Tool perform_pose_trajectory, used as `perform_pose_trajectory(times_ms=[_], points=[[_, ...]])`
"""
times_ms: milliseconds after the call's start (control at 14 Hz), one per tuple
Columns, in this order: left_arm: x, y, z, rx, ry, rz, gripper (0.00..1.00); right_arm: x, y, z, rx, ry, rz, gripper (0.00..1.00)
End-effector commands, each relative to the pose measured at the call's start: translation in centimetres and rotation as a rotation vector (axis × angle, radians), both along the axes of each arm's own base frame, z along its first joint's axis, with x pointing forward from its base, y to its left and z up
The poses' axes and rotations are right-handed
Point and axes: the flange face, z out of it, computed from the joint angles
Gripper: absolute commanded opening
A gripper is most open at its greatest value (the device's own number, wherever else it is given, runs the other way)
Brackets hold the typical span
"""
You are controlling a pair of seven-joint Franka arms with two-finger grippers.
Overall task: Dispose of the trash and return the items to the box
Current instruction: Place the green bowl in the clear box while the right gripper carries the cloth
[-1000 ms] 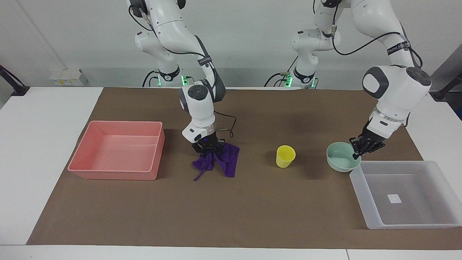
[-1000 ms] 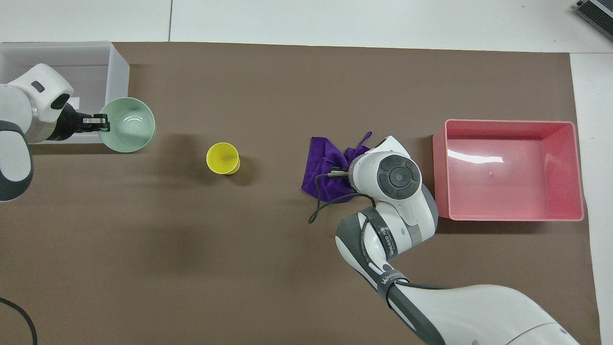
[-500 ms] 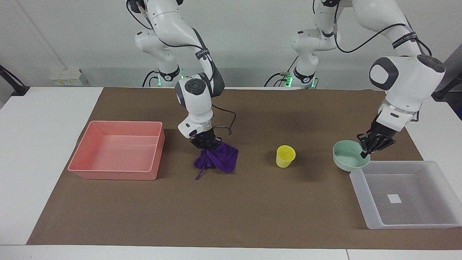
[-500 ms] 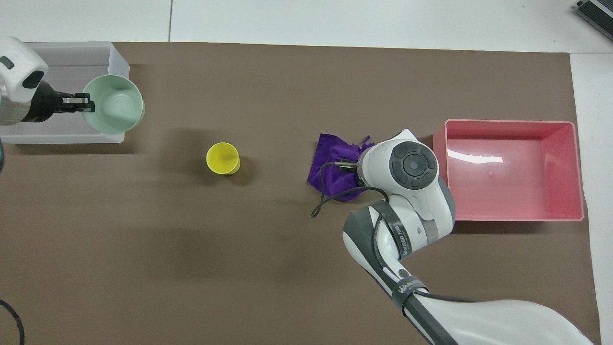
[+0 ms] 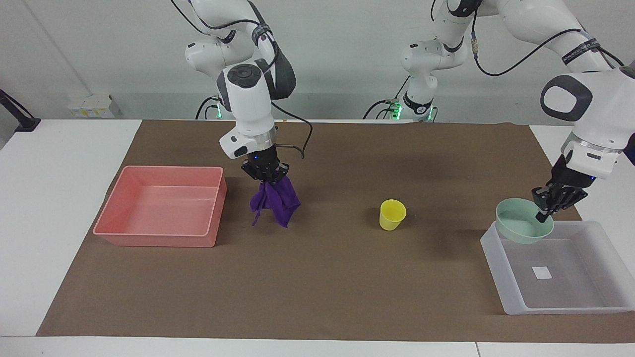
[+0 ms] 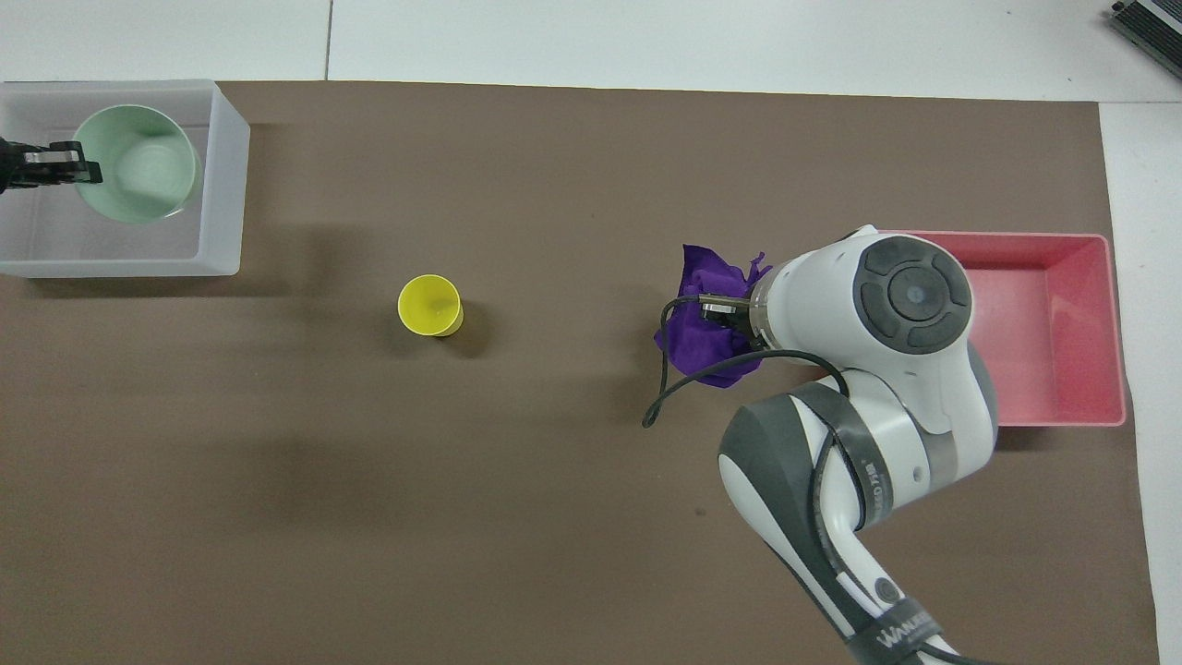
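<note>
I should set the mint-green bowl, now held tilted above the translucent box, down with my left gripper on the translucent box's bottom (image 6: 131, 199), close to the box's side that faces the yellow cup.
The purple rag (image 5: 275, 201) (image 6: 702, 314) hangs bunched from my right gripper (image 5: 265, 181) (image 6: 725, 309), which is shut on its top, over the mat next to the pink bin. My left gripper (image 5: 543, 213) (image 6: 83, 169) is shut on the rim of the mint-green bowl (image 5: 521, 228) (image 6: 138, 166) and holds it tilted above the translucent box (image 5: 560, 305) (image 6: 220, 185), over the box's part nearest the robots. The yellow cup (image 5: 392, 214) (image 6: 429, 305) stands upright on the mat between the rag and the box.
The pink bin (image 5: 158, 238) (image 6: 1062, 323) sits at the right arm's end of the table, with nothing in it. A brown mat (image 5: 317, 287) covers most of the table. A black cable loops from the right wrist.
The right gripper closed on the rag, lifted it off the mat and moved it toward the pink bin. The left gripper carried the bowl from beside the box to over it.
</note>
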Motion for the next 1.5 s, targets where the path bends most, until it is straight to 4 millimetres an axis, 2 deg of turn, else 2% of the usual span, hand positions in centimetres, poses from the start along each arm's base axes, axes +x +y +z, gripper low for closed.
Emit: perform_pose_trajectory(times_ms=[0, 214, 429, 571, 714, 857, 1143, 1286, 1429], points=[[2.4, 3.1, 0.7, 0.017, -0.029, 0.028, 0.0, -0.3, -0.2, 3.0, -0.01, 0.016, -0.011, 0.0], [4.2, 4.5, 0.0, 0.049, -0.036, 0.037, 0.0, -0.9, -1.2, 5.8, -0.015, 0.027, -0.014, 0.0], [6.0, 8.2, -2.6, 0.068, -0.033, 0.073, 0.0, -1.3, -3.2, 7.7, -0.018, 0.03, -0.026, 0.0], [7.2, 10.0, -3.9, 0.074, -0.041, 0.091, 0.0, -1.2, -6.1, 8.7, -0.026, 0.034, -0.004, 0.0], [7.4, 10.4, -4.8, 0.073, -0.046, 0.096, 0.0, -0.7, -10.0, 9.2, -0.035, 0.033, 0.029, 0.0], [7.5, 11.0, -6.7, 0.07, -0.027, 0.104, 0.0, 0.0, -14.4, 9.1, -0.049, 0.041, 0.069, 0.0], [7.1, 11.4, -7.9, 0.066, -0.001, 0.109, 0.0, -0.1, -22.4, 7.7, -0.064, 0.052, 0.159, 0.0], [7.0, 11.6, -9.1, 0.068, -0.007, 0.115, 0.0, -0.5, -25.7, 6.0, -0.072, 0.041, 0.193, 0.0], [6.8, 11.7, -11.3, 0.071, -0.013, 0.123, 0.0, -0.6, -27.6, 4.2, -0.078, 0.032, 0.209, 0.0]])
